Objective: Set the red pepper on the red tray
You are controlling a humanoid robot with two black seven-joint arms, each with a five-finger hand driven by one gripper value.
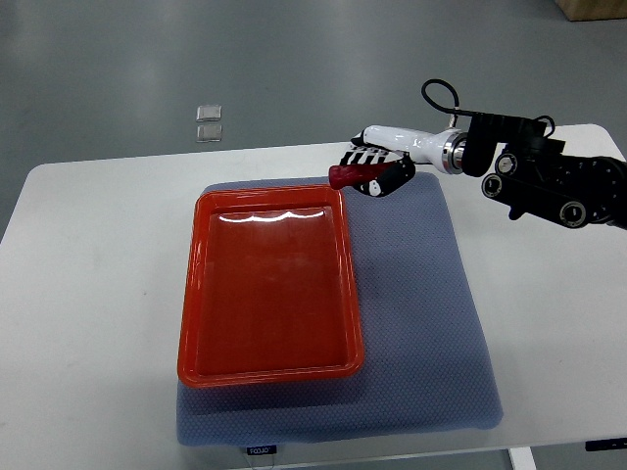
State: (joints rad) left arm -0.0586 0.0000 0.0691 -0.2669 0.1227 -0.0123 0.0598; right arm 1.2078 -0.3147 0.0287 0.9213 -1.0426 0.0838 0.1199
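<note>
Next, my right gripper lets go of the red pepper near the middle of the red tray (274, 262), a little toward the tray's far rim.
A red tray (196, 294) lies empty on a blue-grey mat (421, 313) in the middle of the white table. My right hand (377, 168) hovers just beyond the tray's far right corner, its black-and-white fingers (392, 178) curled around a dark red pepper (345, 176). The pepper sticks out to the left of the hand, its tip over the tray's far rim. My right arm comes in from the right edge. The left arm does not show.
The white table (88, 294) spreads to both sides of the mat. Two small clear squares (208, 122) lie on the grey floor beyond the table's far edge. A black cable loops above the right wrist (441, 98).
</note>
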